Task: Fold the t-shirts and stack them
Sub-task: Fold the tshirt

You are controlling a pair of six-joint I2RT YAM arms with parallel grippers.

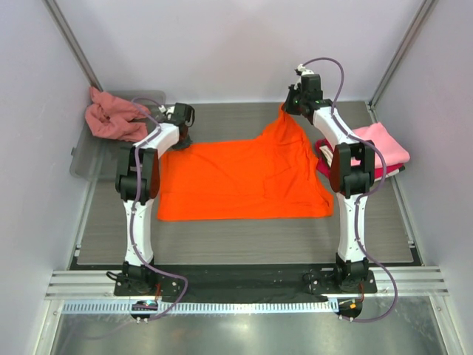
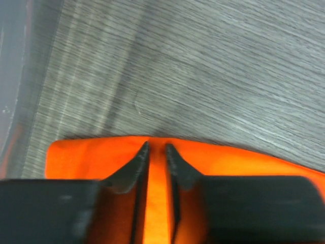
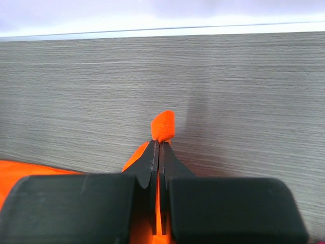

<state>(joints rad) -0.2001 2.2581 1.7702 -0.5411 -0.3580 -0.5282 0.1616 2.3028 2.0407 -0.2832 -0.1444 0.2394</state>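
Observation:
My left gripper should open, move toward the tray and grip nearer the corner (image 2: 63, 151) of the orange t-shirt, because it is on the shirt's far edge, in from that corner.
The bright orange t-shirt (image 1: 244, 177) lies spread across the middle of the table. My right gripper (image 1: 287, 107) is shut on its far right corner and holds it lifted; a tuft of the orange t-shirt (image 3: 163, 124) sticks out past the right gripper's (image 3: 159, 144) tips. My left gripper (image 1: 179, 137) is low at the far left corner. In the left wrist view the left gripper's (image 2: 157, 146) jaws stand narrowly apart with a strip of the orange t-shirt (image 2: 244, 162) between them, at its edge. The light pink t-shirt (image 1: 380, 144) lies folded at the right on the crimson red one (image 1: 324, 159).
The dusty salmon-pink t-shirt (image 1: 111, 118) lies crumpled at the far left, partly on the clear grey tray (image 1: 89, 163), whose rim also shows in the left wrist view (image 2: 10, 76). White walls close in the table on three sides.

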